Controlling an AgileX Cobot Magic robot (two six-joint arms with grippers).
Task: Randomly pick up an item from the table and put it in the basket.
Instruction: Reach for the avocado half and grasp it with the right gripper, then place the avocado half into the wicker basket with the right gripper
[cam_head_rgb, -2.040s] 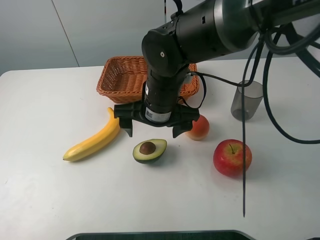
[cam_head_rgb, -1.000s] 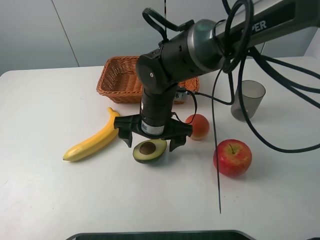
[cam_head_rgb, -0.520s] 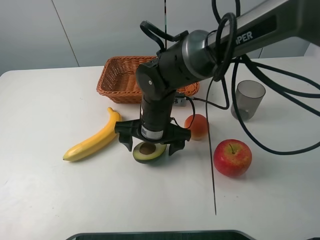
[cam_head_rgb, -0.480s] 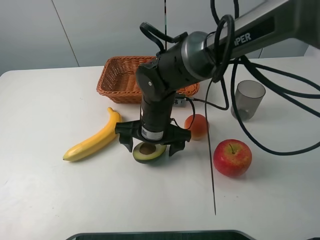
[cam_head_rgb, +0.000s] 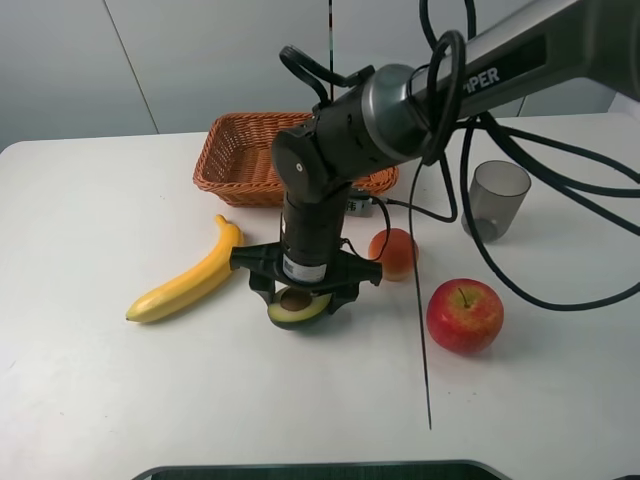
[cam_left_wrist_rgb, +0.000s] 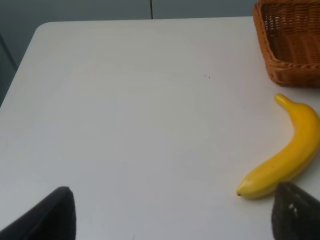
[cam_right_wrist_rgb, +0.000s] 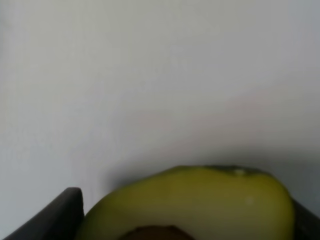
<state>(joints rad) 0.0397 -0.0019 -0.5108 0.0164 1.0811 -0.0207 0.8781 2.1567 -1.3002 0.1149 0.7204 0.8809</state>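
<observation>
Next, my right gripper releases the halved avocado in the wicker basket's front corner (cam_head_rgb: 340, 168), over toward the grey cup, and leaves it there.
The halved avocado (cam_head_rgb: 298, 308) lies cut side up on the white table (cam_head_rgb: 100, 200), its brown pit showing. My right gripper (cam_head_rgb: 300, 292) points straight down over it, with a finger against each side of the avocado. In the right wrist view the avocado (cam_right_wrist_rgb: 190, 200) fills the space between the two dark fingertips of the right gripper (cam_right_wrist_rgb: 185, 220). The orange-brown wicker basket (cam_head_rgb: 235, 150) stands behind the arm; it holds nothing that I can see. My left gripper (cam_left_wrist_rgb: 175, 220) is open over bare table, out of the exterior view.
A yellow banana (cam_head_rgb: 190, 278) lies left of the avocado and shows in the left wrist view (cam_left_wrist_rgb: 285, 155). A small orange-red fruit (cam_head_rgb: 395, 252) and a red apple (cam_head_rgb: 464, 315) lie to the right. A grey cup (cam_head_rgb: 497, 198) stands at the far right. The basket corner (cam_left_wrist_rgb: 292, 45) shows too.
My right gripper came down over the avocado, and its fingers then closed in from wide open to the avocado's sides. The avocado stays on the table.
</observation>
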